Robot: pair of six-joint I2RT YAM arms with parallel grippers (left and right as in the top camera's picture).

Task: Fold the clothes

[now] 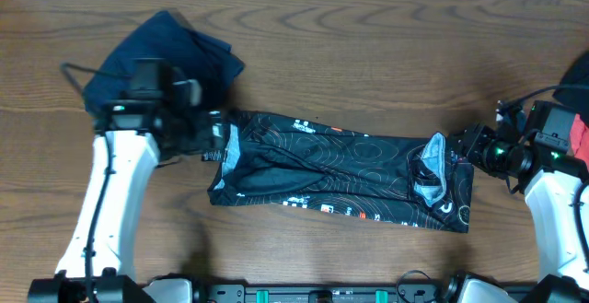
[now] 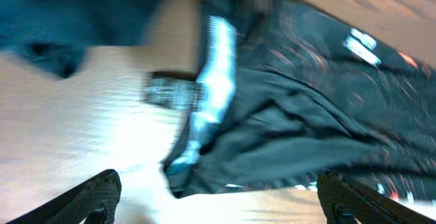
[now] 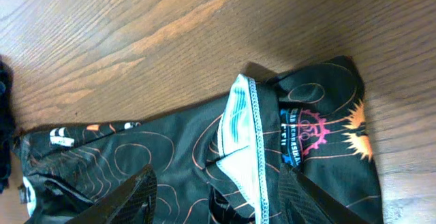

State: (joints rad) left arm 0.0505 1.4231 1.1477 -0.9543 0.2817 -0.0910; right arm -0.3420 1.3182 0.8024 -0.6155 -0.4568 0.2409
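Observation:
The jersey's hem curls back with its light-blue inner side up, so next my right gripper pinches the hem's edge (image 1: 443, 152) and lays it flat toward the jersey's middle.
The black jersey (image 1: 340, 169) with thin orange contour lines lies folded into a long strip across the middle of the wooden table. A light-blue inner edge is turned up at its right end (image 3: 244, 135) and at its left end (image 2: 214, 74). My left gripper (image 1: 213, 137) is open at the jersey's left end; in the blurred left wrist view its fingers (image 2: 218, 203) spread wide over the jersey's edge, holding nothing. My right gripper (image 1: 469, 146) is open at the right end, its fingers (image 3: 218, 197) straddling the light-blue flap without closing on it.
A dark blue garment (image 1: 166, 54) lies bunched at the back left, behind the left arm; it also shows in the left wrist view (image 2: 61, 20). Something red (image 1: 580, 137) sits at the right edge. Bare wood table (image 1: 368, 54) stretches behind the jersey.

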